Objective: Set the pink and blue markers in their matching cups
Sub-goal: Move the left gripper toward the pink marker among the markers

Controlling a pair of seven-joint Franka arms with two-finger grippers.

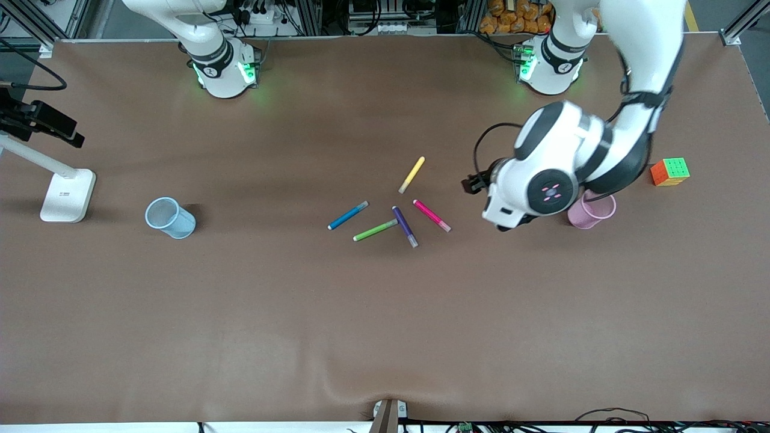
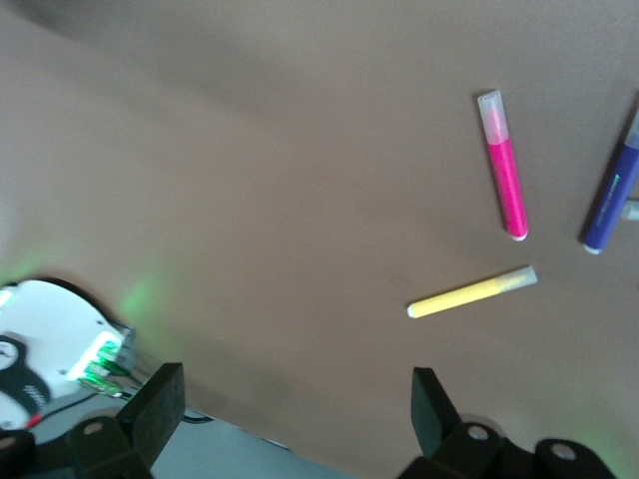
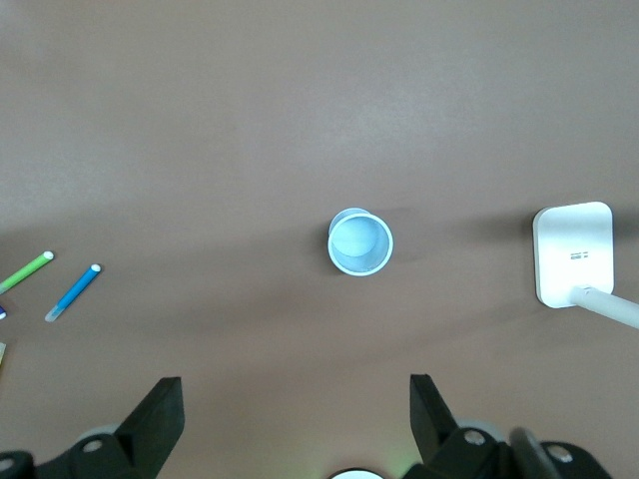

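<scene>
The pink marker's clear cap (image 1: 444, 225) (image 2: 495, 124) is on the marker's end nearer the pink cup, and my left gripper needs to go there next and close on it.
The pink marker (image 1: 431, 215) and the blue marker (image 1: 348, 215) lie flat mid-table among other markers. The pale pink cup (image 1: 595, 210) stands toward the left arm's end, partly hidden by the left arm. The pale blue cup (image 1: 170, 218) stands toward the right arm's end. My left gripper (image 2: 295, 399) is open and empty, up over the table between the pink marker (image 2: 507, 180) and the pink cup. My right gripper (image 3: 295, 404) is open and empty, high over the blue cup (image 3: 360, 241); the blue marker (image 3: 74, 291) shows at that view's edge.
Yellow (image 1: 412, 174), purple (image 1: 405, 227) and green (image 1: 375, 230) markers lie close to the two task markers. A colour cube (image 1: 669, 171) sits beside the pink cup. A white stand base (image 1: 67, 195) sits beside the blue cup.
</scene>
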